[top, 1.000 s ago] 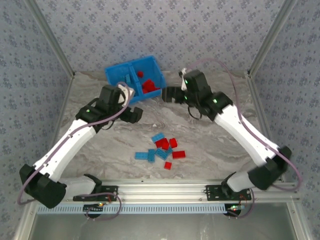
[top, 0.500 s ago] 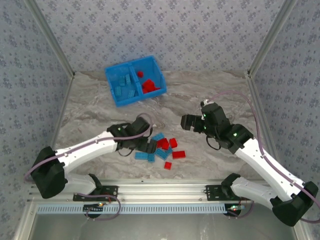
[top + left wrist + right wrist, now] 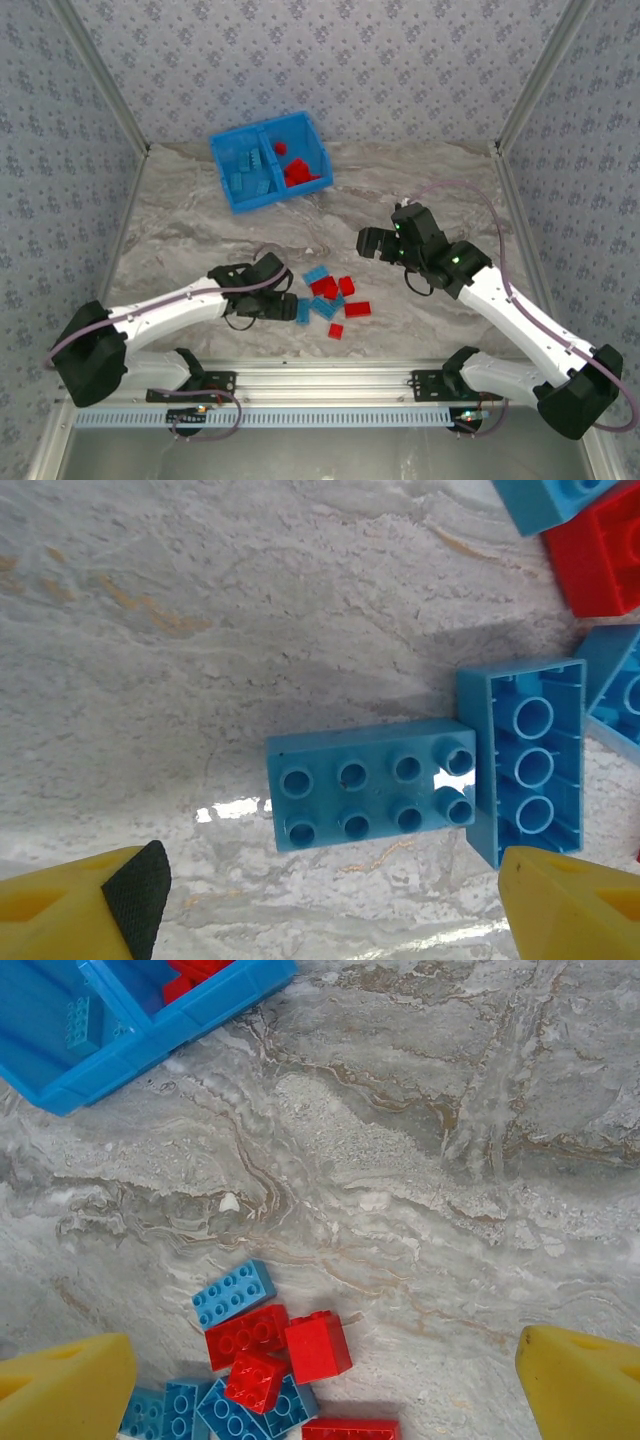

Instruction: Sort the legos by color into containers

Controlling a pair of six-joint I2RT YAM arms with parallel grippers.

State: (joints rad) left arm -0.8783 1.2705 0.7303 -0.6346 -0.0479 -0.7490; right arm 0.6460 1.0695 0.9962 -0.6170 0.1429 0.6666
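Note:
The flat blue brick has its end against the upturned blue brick, so next my left gripper pulls the flat one clear before it grips that brick by its long sides [image 3: 364,738].
The blue bin [image 3: 285,196] stands at the back left, with light blue legos [image 3: 245,170] in its left compartment and red legos [image 3: 297,172] in its right. A loose pile of red and blue legos [image 3: 332,298] lies mid-table. My left gripper [image 3: 283,305] is low at the pile's left edge, open. In the left wrist view a blue eight-stud brick [image 3: 370,798] lies flat just ahead of its yellow fingers [image 3: 80,912], touching an upturned blue brick [image 3: 525,770]. My right gripper [image 3: 368,243] hovers open, up and to the right of the pile [image 3: 262,1352].
Metal frame posts and patterned walls close in the marble table [image 3: 200,240]. The bin's corner [image 3: 190,1022] shows at the top left of the right wrist view. A red brick [image 3: 600,560] lies beyond the blue ones in the left wrist view.
Both arms have left the bin and come toward the pile. The left gripper has dropped to the pile's left edge; the right has pulled back to the pile's upper right.

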